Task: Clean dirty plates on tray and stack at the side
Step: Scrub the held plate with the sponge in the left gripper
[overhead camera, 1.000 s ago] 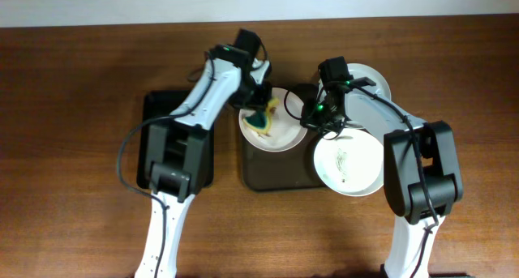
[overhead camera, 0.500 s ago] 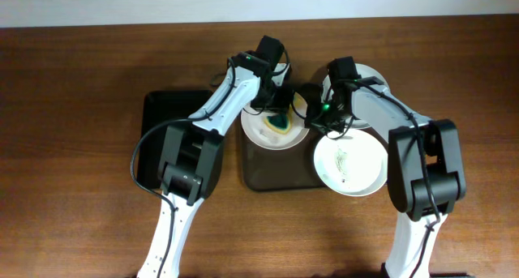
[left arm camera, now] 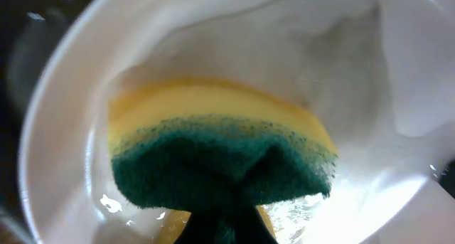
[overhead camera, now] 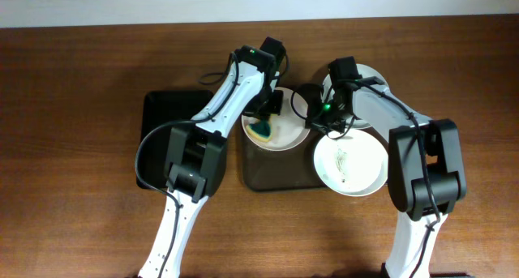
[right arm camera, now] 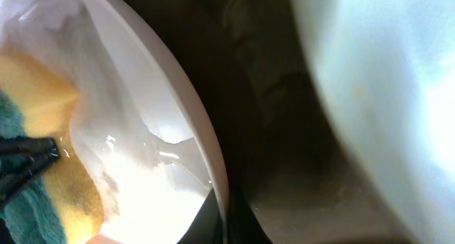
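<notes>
Next, I let go of the white plate, which lies on the dark brown tray, with my right gripper on the brown wooden table [overhead camera: 438, 134] just past the tray's other two plates.
Three white plates show in the overhead view. The left plate [overhead camera: 280, 130] lies on the dark brown tray [overhead camera: 276, 177]. My left gripper [overhead camera: 263, 126] is shut on a yellow and green sponge [overhead camera: 261, 132] pressed into that plate; in the left wrist view the sponge [left arm camera: 213, 151] covers only part of the plate [left arm camera: 341, 73]. My right gripper [overhead camera: 311, 124] is shut on the same plate's right rim [right arm camera: 206, 151], with one finger on each side. A second plate [overhead camera: 350, 163] with faint marks sits front right. A third plate [overhead camera: 369, 87] lies behind my right arm.
A smaller black tray [overhead camera: 162, 116] lies to the left, partly under my left arm. Brown wooden table [overhead camera: 73, 83] all round. A white wall edge runs along the back.
My left gripper has swept the sponge across the left plate, right and then back to its lower left. My right gripper has stayed on the plate's rim.
</notes>
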Tool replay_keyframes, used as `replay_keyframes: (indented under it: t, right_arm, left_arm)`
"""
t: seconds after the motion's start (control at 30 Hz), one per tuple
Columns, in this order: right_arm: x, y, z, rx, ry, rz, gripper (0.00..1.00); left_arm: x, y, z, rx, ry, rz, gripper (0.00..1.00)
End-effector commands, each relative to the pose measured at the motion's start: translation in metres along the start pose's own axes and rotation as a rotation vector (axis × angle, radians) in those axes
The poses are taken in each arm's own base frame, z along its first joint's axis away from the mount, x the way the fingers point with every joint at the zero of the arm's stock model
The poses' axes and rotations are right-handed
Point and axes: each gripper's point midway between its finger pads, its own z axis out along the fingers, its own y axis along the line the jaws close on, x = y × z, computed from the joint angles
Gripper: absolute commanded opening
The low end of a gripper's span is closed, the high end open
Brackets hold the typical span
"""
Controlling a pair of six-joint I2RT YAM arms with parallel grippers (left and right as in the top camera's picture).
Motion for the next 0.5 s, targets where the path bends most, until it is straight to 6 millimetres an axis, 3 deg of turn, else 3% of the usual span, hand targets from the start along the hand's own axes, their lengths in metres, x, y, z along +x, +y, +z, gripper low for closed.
replay_keyframes:
  t: [0.0,0.03,0.07,0.2,0.23,0.3,0.37,0.47]
  right_arm:
    - [0.008,-0.003,0.013,0.009,0.032,-0.008,0.04]
    - [0.007,-0.003,0.013,0.009,0.031,-0.008,0.04]
    - [0.008,-0.003,0.013,0.009,0.032,-0.008,0.04]
    - [0.008,-0.003,0.013,0.009,0.032,-0.007,0.04]
    - [0.008,-0.003,0.013,0.01,0.032,-0.007,0.04]
    - [0.007,-0.004,0.013,0.01,0.031,-0.007,0.04]
    - [0.007,-0.005,0.013,0.016,0.029,-0.007,0.04]
    - [0.008,-0.004,0.013,0.008,0.033,-0.012,0.04]
  left_arm:
    - [0.034,-0.09,0.031,0.335,0.157,0.089,0.0]
    - [0.026,-0.101,0.018,0.407,0.131,0.099,0.0]
    - [0.017,-0.1,0.012,0.43,0.103,0.097,0.0]
    - [-0.033,-0.08,0.009,0.416,-0.081,0.098,0.0]
    - [-0.059,-0.044,0.015,0.229,-0.185,0.023,0.0]
    - [-0.078,0.025,0.013,-0.115,-0.293,-0.129,0.0]
    - [-0.058,0.058,0.01,-0.299,-0.248,-0.194,0.0]
    - [-0.015,0.064,0.016,-0.286,-0.049,-0.173,0.0]
